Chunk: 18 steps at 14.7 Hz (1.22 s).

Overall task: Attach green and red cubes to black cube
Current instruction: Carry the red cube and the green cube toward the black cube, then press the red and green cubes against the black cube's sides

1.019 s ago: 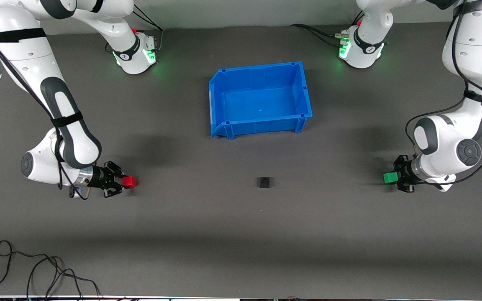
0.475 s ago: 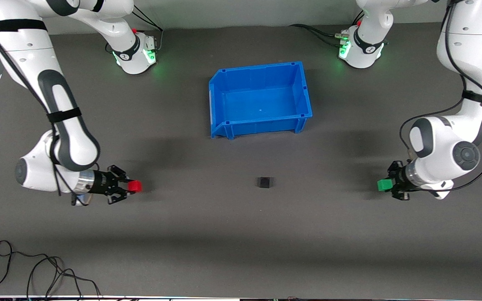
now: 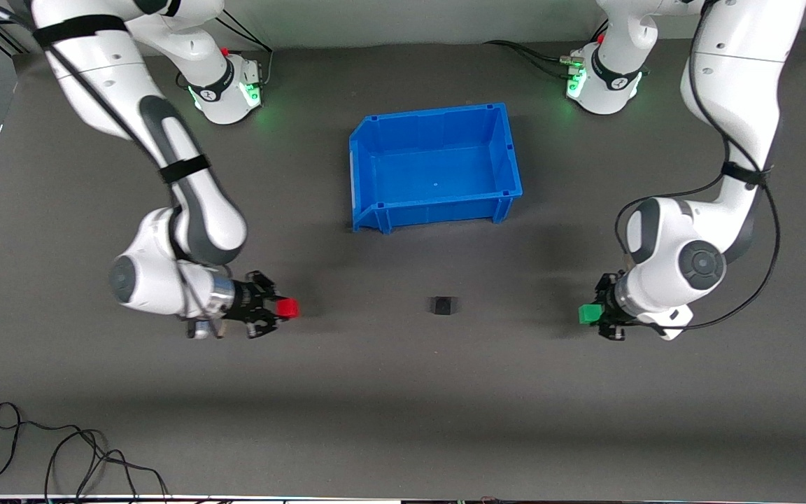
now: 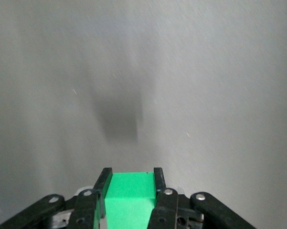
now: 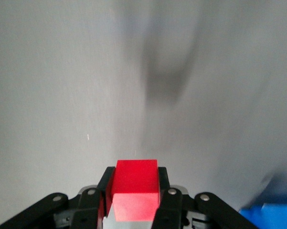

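Note:
Next, my left gripper puts the green cube, now held low over the mat, down on the grey mat (image 3: pixel 459 310) and lets go of it there, against its own side of the black cube.
The black cube (image 3: pixel 442 305) sits on the grey mat, nearer the front camera than the blue bin. My right gripper (image 3: pixel 285 309) is shut on the red cube (image 3: pixel 289 308), held low over the mat toward the right arm's end from the black cube; it shows between the fingers in the right wrist view (image 5: pixel 135 187). My left gripper (image 3: pixel 593 314) is shut on the green cube (image 3: pixel 590 313), held low over the mat toward the left arm's end from the black cube; it shows in the left wrist view (image 4: pixel 130 193). Both cubes point toward the black cube.
An empty blue bin (image 3: pixel 375 210) stands mid-table, farther from the front camera than the black cube. A loose black cable (image 3: pixel 60 455) lies near the front edge at the right arm's end. The arms' bases (image 3: pixel 224 87) stand along the back.
Both grippers have moved inward toward the black cube, carrying the red and green cubes. The black cube and bin have not moved.

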Each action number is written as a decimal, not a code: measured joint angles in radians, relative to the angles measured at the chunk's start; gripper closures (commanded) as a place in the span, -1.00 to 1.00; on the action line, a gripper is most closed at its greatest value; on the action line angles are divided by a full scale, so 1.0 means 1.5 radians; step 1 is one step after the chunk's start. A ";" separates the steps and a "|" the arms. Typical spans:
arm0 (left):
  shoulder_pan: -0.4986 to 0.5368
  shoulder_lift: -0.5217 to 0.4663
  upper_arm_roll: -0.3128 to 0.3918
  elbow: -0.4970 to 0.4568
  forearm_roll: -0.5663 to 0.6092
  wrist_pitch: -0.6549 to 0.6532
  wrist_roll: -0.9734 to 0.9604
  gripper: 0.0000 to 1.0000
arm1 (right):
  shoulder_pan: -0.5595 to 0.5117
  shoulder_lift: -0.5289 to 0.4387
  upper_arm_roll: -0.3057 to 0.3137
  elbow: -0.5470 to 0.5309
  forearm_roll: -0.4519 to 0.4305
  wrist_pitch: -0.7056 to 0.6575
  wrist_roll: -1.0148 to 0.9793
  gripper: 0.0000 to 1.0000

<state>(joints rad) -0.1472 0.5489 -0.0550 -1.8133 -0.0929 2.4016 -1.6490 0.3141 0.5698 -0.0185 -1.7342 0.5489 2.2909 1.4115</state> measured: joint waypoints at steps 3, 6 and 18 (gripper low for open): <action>-0.032 0.028 -0.001 0.032 0.000 0.001 -0.041 1.00 | 0.064 0.039 0.000 0.065 0.000 0.007 0.099 0.41; -0.085 0.064 -0.001 0.060 0.000 0.003 -0.104 1.00 | 0.119 0.097 0.000 0.137 0.000 0.037 0.178 0.41; -0.220 0.125 -0.002 0.093 0.000 0.082 -0.250 1.00 | 0.229 0.237 -0.002 0.243 0.000 0.145 0.267 0.41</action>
<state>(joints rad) -0.4767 0.7365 -0.0576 -1.6742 -0.0933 2.5252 -2.0243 0.6572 0.9259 -0.0212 -1.3699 0.5487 2.5079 1.8117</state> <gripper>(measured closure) 0.630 0.604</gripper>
